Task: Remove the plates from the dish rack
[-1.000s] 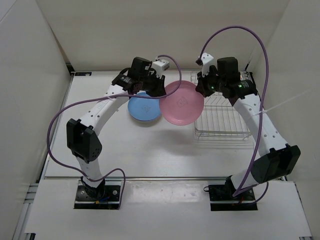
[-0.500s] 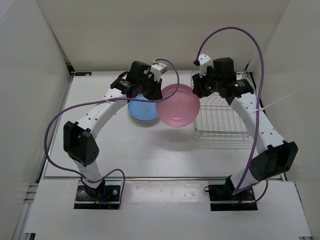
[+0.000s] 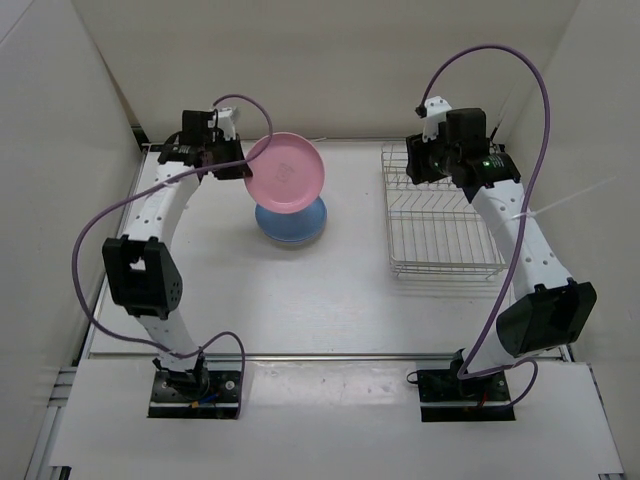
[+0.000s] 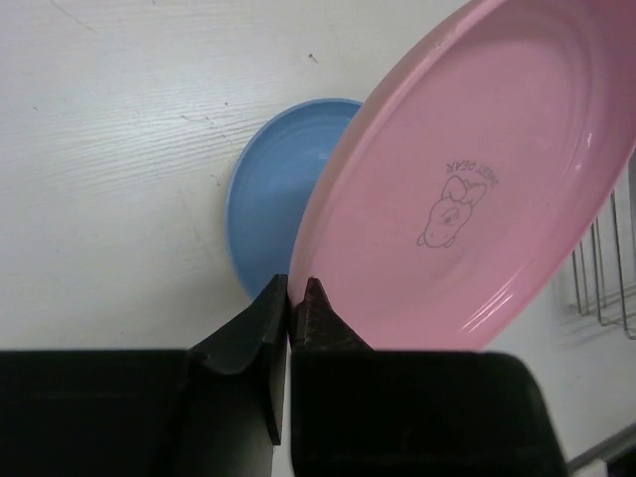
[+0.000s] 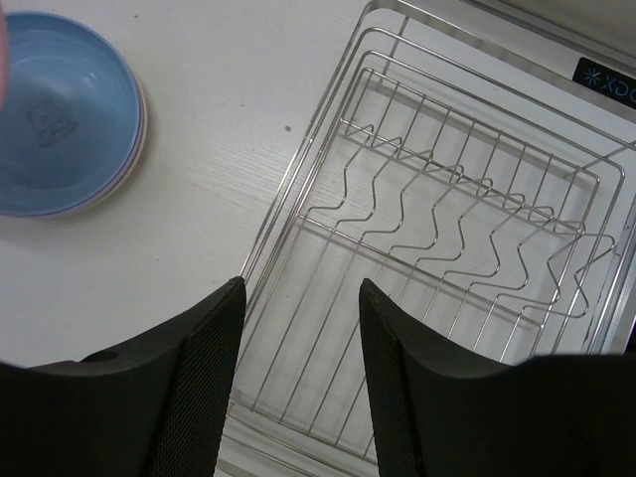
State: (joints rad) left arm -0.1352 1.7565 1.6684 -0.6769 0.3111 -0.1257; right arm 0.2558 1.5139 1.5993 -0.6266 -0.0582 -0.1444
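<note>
The robot's left gripper should set the pink plate down flat and let go of it on top of the blue plate (image 3: pixel 288 210) (image 4: pixel 333 204).
My left gripper (image 3: pixel 243 168) is shut on the rim of the pink plate (image 3: pixel 286 172), holding it tilted in the air above the blue plate (image 3: pixel 290 222). In the left wrist view the fingertips (image 4: pixel 295 288) pinch the pink plate (image 4: pixel 477 189) at its edge, with the blue plate (image 4: pixel 268 214) on the table behind. My right gripper (image 3: pixel 424 166) hovers open over the far left part of the dish rack (image 3: pixel 440 262), nothing between its fingers (image 5: pixel 301 288). No plates stand in the dish rack (image 5: pixel 447 219). The blue plate (image 5: pixel 60 109) rests on a lilac plate whose rim (image 5: pixel 141 124) shows beneath it.
White walls enclose the table on the left, back and right. The rack sits at the right side near the right wall. Purple cables loop above both arms. A dark strip (image 5: pixel 606 84) runs behind the rack.
The right gripper let go of the pink plate, opened and drew back over the rack. The left gripper carried the pink plate leftward to above the blue plate.
</note>
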